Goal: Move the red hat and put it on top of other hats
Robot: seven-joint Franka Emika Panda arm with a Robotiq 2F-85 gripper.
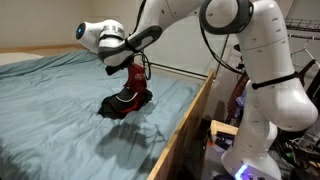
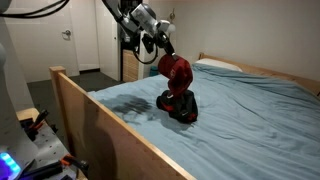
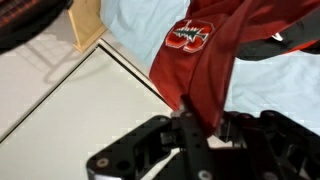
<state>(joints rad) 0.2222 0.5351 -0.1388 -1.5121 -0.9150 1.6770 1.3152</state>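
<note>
Next, I drop the red hat on the middle of the dark heap of hats [image 1: 127, 97] on the blue bed sheet.
The red hat [image 1: 135, 77] hangs from my gripper [image 1: 128, 66], which is shut on its fabric. It dangles just above the other hats [image 1: 122, 103], a dark heap on the blue bed sheet, and its lower edge seems to touch them. In an exterior view the red hat [image 2: 176, 72] [image 2: 163, 60] hangs over the black heap [image 2: 177, 105] below my gripper. In the wrist view the red hat [image 3: 195, 50] shows a white-edged red and green logo, with the fabric pinched between my fingers [image 3: 197, 112]. A dark cap edge [image 3: 285, 37] peeks out at the right.
The bed [image 1: 60, 110] has a light blue sheet and a wooden side rail [image 1: 190, 115]. The same rail [image 2: 110, 130] runs along the near side in an exterior view. The robot base and cables [image 1: 250, 150] stand beside the bed. A door and white wall [image 2: 70, 40] are behind.
</note>
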